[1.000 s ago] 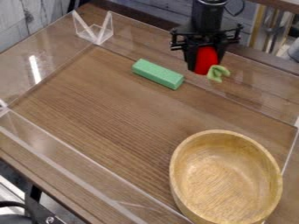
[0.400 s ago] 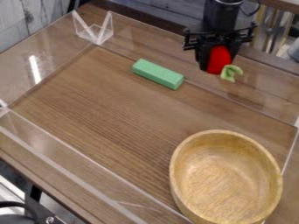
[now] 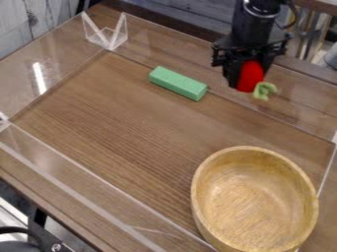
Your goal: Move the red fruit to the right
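Next, my gripper lets go of the red fruit on the bare tabletop a short way (image 3: 257,114) behind the wooden bowl.
The red fruit (image 3: 247,76) is a small bright-red toy with a pale green leafy tip (image 3: 266,92) sticking out at its lower right. My black gripper (image 3: 247,71) comes straight down from above and is shut on the red fruit, its fingers on either side of it. The fruit sits low over the wooden table at the far right. Whether it touches the tabletop I cannot tell.
A flat green rectangular block (image 3: 176,83) lies left of the gripper. A large wooden bowl (image 3: 255,200) stands at the front right. Clear acrylic walls (image 3: 102,32) ring the wooden table (image 3: 118,128).
The gripper has carried the red fruit to the right and slightly nearer, away from the green block. It has stayed shut throughout.
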Controlling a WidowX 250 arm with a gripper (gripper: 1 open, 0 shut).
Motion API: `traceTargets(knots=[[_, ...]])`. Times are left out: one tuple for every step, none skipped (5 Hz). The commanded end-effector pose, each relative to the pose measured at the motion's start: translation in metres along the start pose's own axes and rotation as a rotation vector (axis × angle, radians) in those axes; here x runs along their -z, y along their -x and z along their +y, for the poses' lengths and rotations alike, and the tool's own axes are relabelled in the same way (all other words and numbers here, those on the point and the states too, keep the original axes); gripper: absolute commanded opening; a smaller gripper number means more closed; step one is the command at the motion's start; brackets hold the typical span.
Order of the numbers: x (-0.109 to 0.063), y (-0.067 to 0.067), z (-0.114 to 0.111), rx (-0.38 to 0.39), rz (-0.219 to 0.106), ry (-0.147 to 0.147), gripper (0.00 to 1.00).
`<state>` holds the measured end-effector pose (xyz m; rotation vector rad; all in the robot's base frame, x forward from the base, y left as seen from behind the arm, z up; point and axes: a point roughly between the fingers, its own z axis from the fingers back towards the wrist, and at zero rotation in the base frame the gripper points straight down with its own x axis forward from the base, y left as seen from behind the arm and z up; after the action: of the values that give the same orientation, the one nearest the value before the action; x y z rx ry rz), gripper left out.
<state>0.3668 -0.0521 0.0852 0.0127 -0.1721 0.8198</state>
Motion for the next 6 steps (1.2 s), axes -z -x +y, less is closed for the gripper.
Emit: traceTargets(knots=[[-0.008, 0.003, -0.012, 0.009, -0.044, 0.05, 0.0], [0.003, 0.009, -0.014, 0.009, -0.049, 0.046, 0.0], [0.015, 0.01, -0.014, -0.021, -0.053, 0.038, 0.0], [0.029, 0.006, -0.009, -0.053, -0.057, 0.028, 0.0], [0.032, 0.001, -0.005, -0.06, -0.052, 0.032, 0.0], [0.026, 0.001, -0.005, -0.113, -0.048, 0.036, 0.0]])
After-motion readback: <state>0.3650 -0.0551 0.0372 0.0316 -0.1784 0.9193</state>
